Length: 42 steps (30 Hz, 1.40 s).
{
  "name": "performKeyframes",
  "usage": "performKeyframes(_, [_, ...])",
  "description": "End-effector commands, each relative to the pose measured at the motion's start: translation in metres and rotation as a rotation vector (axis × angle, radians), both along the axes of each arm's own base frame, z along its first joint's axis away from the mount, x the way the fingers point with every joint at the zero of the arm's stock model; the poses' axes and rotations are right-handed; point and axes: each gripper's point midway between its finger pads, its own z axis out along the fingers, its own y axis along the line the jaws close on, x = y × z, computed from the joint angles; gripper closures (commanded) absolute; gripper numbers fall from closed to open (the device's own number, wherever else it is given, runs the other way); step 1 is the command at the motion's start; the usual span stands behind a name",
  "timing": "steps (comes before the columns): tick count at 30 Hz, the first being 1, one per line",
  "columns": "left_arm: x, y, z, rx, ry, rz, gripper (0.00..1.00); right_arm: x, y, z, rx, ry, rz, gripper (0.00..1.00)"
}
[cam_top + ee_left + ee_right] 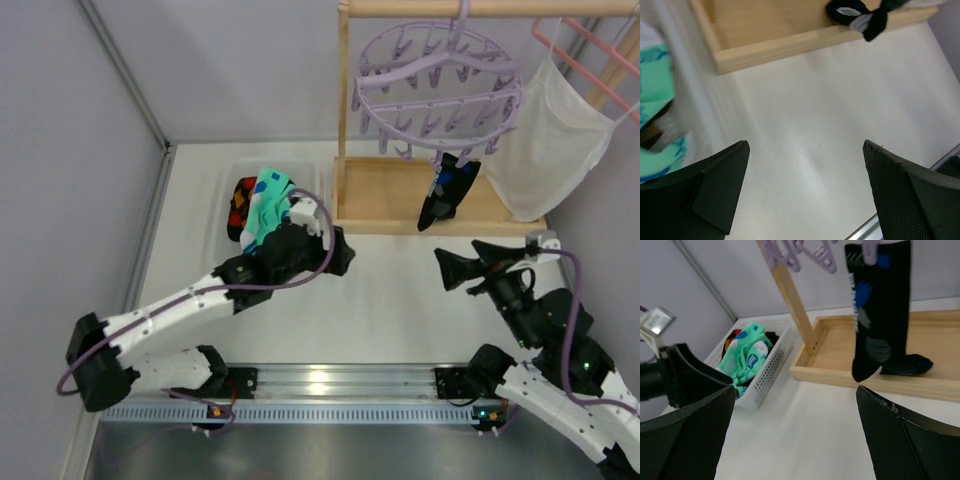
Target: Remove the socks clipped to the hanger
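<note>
Next, my left gripper goes to the black sock hanging from the lavender ring hanger and closes on the sock's heel (428, 215) (877, 24).
The lavender ring hanger (435, 85) hangs from the wooden rack's top bar. One black sock with blue marks (447, 190) stays clipped to it, its toe resting in the rack's base tray; it also shows in the right wrist view (880, 315) and the left wrist view (860, 15). Mint-teal socks (265, 205) and a brown-orange sock (240, 205) lie in the white basket (222, 200). My left gripper (338, 255) is open and empty beside the basket, above the table (805, 190). My right gripper (447, 270) is open and empty, in front of the black sock (795, 435).
The wooden rack's base tray (390, 195) and upright post (343, 100) stand at the back. A plain white cloth (550, 140) hangs on a pink hanger (590, 50) at the right. A grey wall bounds the left side.
</note>
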Motion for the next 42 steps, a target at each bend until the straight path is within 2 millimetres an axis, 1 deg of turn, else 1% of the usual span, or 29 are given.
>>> performKeyframes(1, [0.008,-0.091,0.063,-0.235,-0.24,-0.323,0.01,-0.005,-0.051,-0.008,-0.035,0.068,-0.197,0.01])
performKeyframes(2, [0.025,-0.108,0.031,-0.149,-0.221,-0.336,0.01,-0.007,-0.054,-0.006,-0.03,0.059,-0.196,0.01])
performKeyframes(3, [0.028,-0.13,0.05,-0.175,-0.248,-0.407,0.02,-0.01,-0.051,-0.006,-0.039,0.059,-0.172,0.01])
performKeyframes(4, [0.036,-0.142,0.048,-0.17,-0.249,-0.439,0.02,-0.011,-0.048,-0.006,-0.048,0.058,-0.152,0.01])
performKeyframes(5, [0.048,-0.159,0.018,-0.13,-0.213,-0.477,0.02,-0.011,-0.045,-0.007,-0.057,0.058,-0.137,0.01])
performKeyframes(6, [0.055,-0.173,0.034,-0.164,-0.245,-0.519,0.02,-0.013,-0.041,-0.008,-0.066,0.061,-0.112,0.01])
performKeyframes(7, [0.063,-0.181,0.04,-0.202,-0.277,-0.571,0.02,-0.014,-0.04,-0.01,-0.076,0.065,-0.1,0.01])
performKeyframes(8, [0.073,-0.19,0.02,-0.196,-0.254,-0.591,0.02,-0.014,-0.037,-0.012,-0.088,0.072,-0.089,0.01])
performKeyframes(10, [0.091,-0.198,0.034,-0.238,-0.302,-0.641,0.02,-0.017,-0.031,-0.01,-0.092,0.065,-0.047,0.01])
performKeyframes(11, [0.103,-0.205,0.013,-0.224,-0.279,-0.647,0.02,-0.019,-0.028,-0.008,-0.097,0.052,-0.024,0.01])
performKeyframes(12, [0.113,-0.21,0.024,-0.239,-0.31,-0.65,0.02,-0.022,-0.021,-0.007,-0.1,0.043,0.017,0.0])
performKeyframes(13, [0.121,-0.215,0.005,-0.234,-0.284,-0.674,0.02,-0.023,-0.018,-0.006,-0.103,0.035,0.04,0.01])
performKeyframes(16, [0.137,-0.23,0.019,-0.278,-0.321,-0.714,0.02,-0.028,-0.012,0.002,-0.105,-0.006,0.085,0.0])
performKeyframes(17, [0.137,-0.238,0.004,-0.291,-0.28,-0.744,0.02,-0.028,-0.012,0.003,-0.105,-0.014,0.089,0.0])
performKeyframes(18, [0.139,-0.245,0.018,-0.317,-0.303,-0.761,0.04,-0.028,-0.013,0.004,-0.11,-0.022,0.087,0.0])
performKeyframes(19, [0.14,-0.251,0.006,-0.333,-0.268,-0.776,0.09,-0.028,-0.015,0.005,-0.108,-0.027,0.077,0.0])
performKeyframes(20, [0.137,-0.254,0.008,-0.348,-0.263,-0.804,0.12,-0.028,-0.017,0.006,-0.104,-0.032,0.069,0.01])
performKeyframes(21, [0.136,-0.258,0.013,-0.364,-0.272,-0.816,0.23,-0.026,-0.023,0.007,-0.099,-0.032,0.037,0.01])
performKeyframes(24, [0.128,-0.259,0.013,-0.408,-0.28,-0.843,0.46,-0.023,-0.035,0.006,-0.071,-0.032,-0.03,0.01])
performKeyframes(26, [0.123,-0.258,0.014,-0.436,-0.265,-0.852,0.65,-0.021,-0.039,0.006,-0.048,-0.034,-0.055,0.0])
performKeyframes(30, [0.115,-0.255,0.01,-0.471,-0.24,-0.872,0.79,-0.016,-0.044,0.003,-0.033,-0.024,-0.1,0.01])
performKeyframes(33, [0.112,-0.251,0.007,-0.483,-0.218,-0.85,1.0,-0.011,-0.044,0.004,-0.019,-0.008,-0.126,0.01])
performKeyframes(35, [0.114,-0.243,0.015,-0.483,-0.226,-0.797,1.0,-0.006,-0.045,0.004,-0.027,0.013,-0.154,0.01])
performKeyframes(36, [0.112,-0.236,-0.002,-0.463,-0.191,-0.762,1.0,-0.003,-0.049,0.004,-0.031,0.024,-0.187,0.01])
performKeyframes(37, [0.11,-0.229,0.01,-0.461,-0.218,-0.734,1.0,0.002,-0.047,0.001,-0.055,0.048,-0.204,0.01])
performKeyframes(38, [0.116,-0.222,0.011,-0.454,-0.231,-0.672,1.0,0.004,-0.047,0.006,-0.052,0.048,-0.213,0.0])
performKeyframes(39, [0.113,-0.212,-0.007,-0.428,-0.198,-0.637,1.0,0.007,-0.047,0.007,-0.057,0.055,-0.235,0.01])
performKeyframes(40, [0.112,-0.205,0.004,-0.43,-0.218,-0.61,1.0,0.013,-0.042,0.005,-0.079,0.072,-0.239,0.01])
performKeyframes(42, [0.111,-0.194,-0.005,-0.414,-0.2,-0.569,1.0,0.019,-0.037,0.014,-0.084,0.069,-0.241,0.01])
